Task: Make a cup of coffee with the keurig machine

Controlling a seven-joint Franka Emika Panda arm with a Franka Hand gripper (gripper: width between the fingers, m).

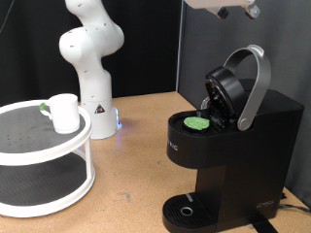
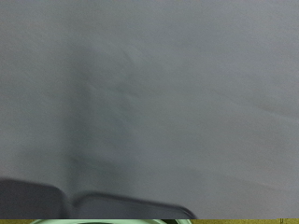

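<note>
The robot's gripper needs to next move to the top of the keurig machine's raised lid handle (image 1: 255,49) and close there.
The keurig machine (image 1: 233,155) stands at the exterior view's right, its silver-grey lid handle (image 1: 255,87) raised and the lid open. A dark pod with a green top (image 1: 198,123) sits in the open holder. The drip tray (image 1: 185,210) at its base has nothing on it. The cup (image 1: 64,112), a small white mug, stands on the top tier of a round white shelf (image 1: 39,146) at the left. Only part of my gripper (image 1: 238,10) shows, at the top edge high above the machine, with nothing seen between its fingers. The wrist view shows mostly a grey backdrop.
The white robot arm base (image 1: 92,87) stands at the back, between the shelf and the machine. A wooden tabletop (image 1: 136,165) lies between shelf and machine. A dark curtain hangs behind. Dark shapes and a pale green rim (image 2: 112,220) show at the wrist view's edge.
</note>
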